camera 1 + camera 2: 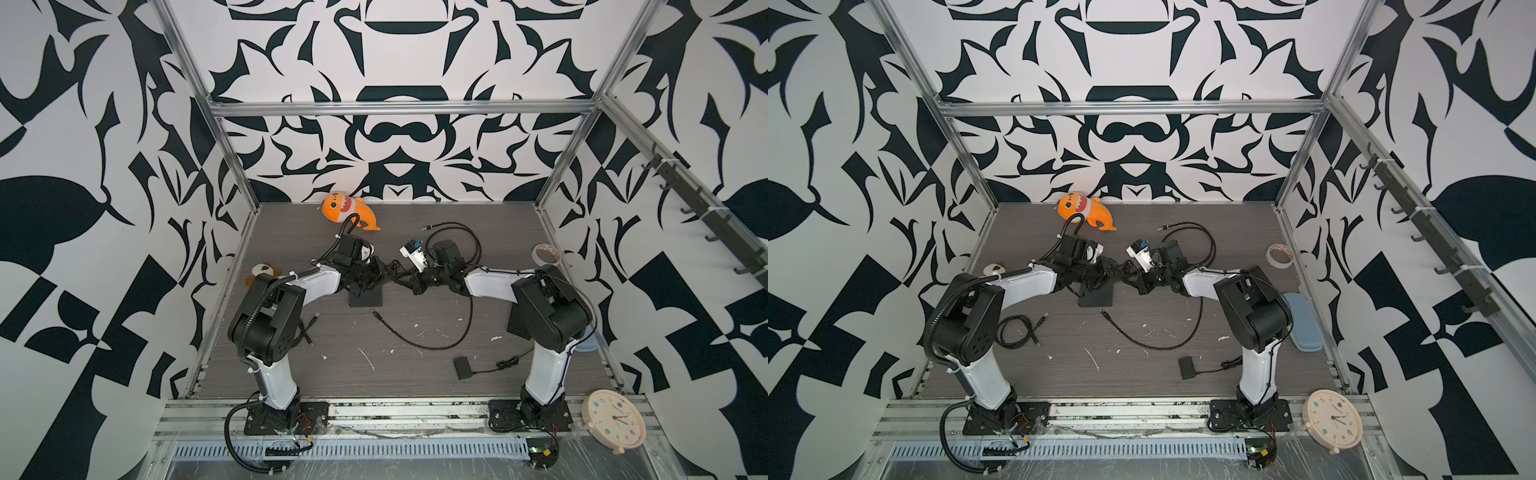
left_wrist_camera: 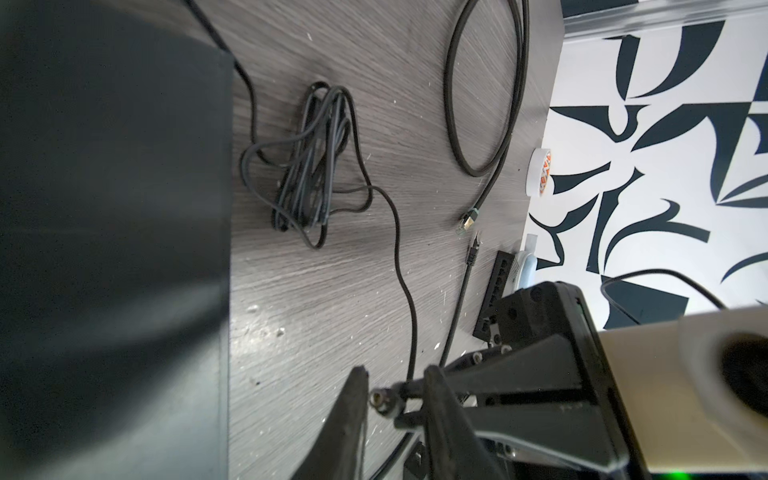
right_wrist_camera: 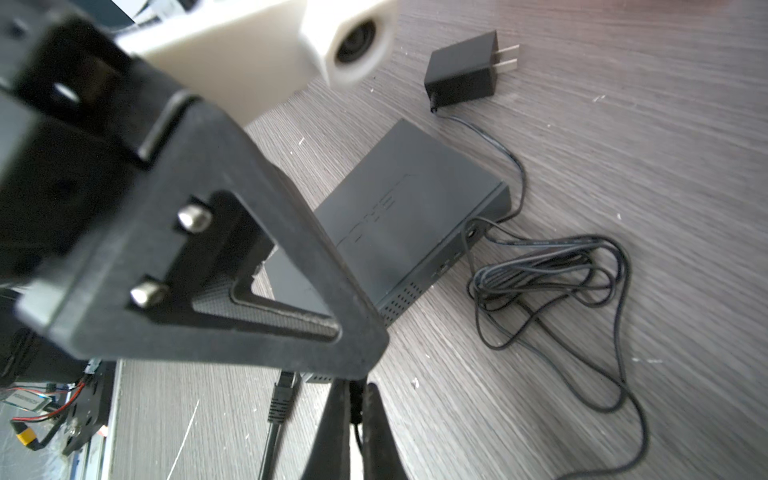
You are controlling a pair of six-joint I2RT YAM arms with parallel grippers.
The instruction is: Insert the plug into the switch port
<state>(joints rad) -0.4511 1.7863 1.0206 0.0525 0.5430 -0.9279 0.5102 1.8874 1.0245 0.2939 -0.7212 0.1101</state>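
Note:
The right gripper pinches the plug by its cable end, so the left gripper should hold the plug still while the right gripper takes hold again of the plug's body point(image 2: 388, 401).
The black switch point(image 1: 368, 300) lies flat mid-table under both grippers; its top shows in the right wrist view point(image 3: 399, 216), with a round port point(image 3: 471, 230) on its side and a thin cable running past. My right gripper point(image 3: 356, 388) is shut on the small barrel plug point(image 3: 355, 400), its cable trailing to a tangled bundle point(image 3: 548, 282). In the left wrist view the plug's metal tip point(image 2: 382, 400) sits between the fingers of my left gripper point(image 2: 395, 372), which is narrowly open with a slim gap showing. The grippers meet tip to tip point(image 1: 392, 272).
A power adapter point(image 3: 461, 75) lies beyond the switch, another point(image 1: 462, 368) at the front. Ethernet cables point(image 1: 415, 336) and a loose Ethernet plug point(image 3: 282, 399) lie about. A box with ports point(image 2: 494, 291), tape roll point(image 1: 546, 253), orange plush point(image 1: 347, 210) and clock point(image 1: 615, 419) ring the edges.

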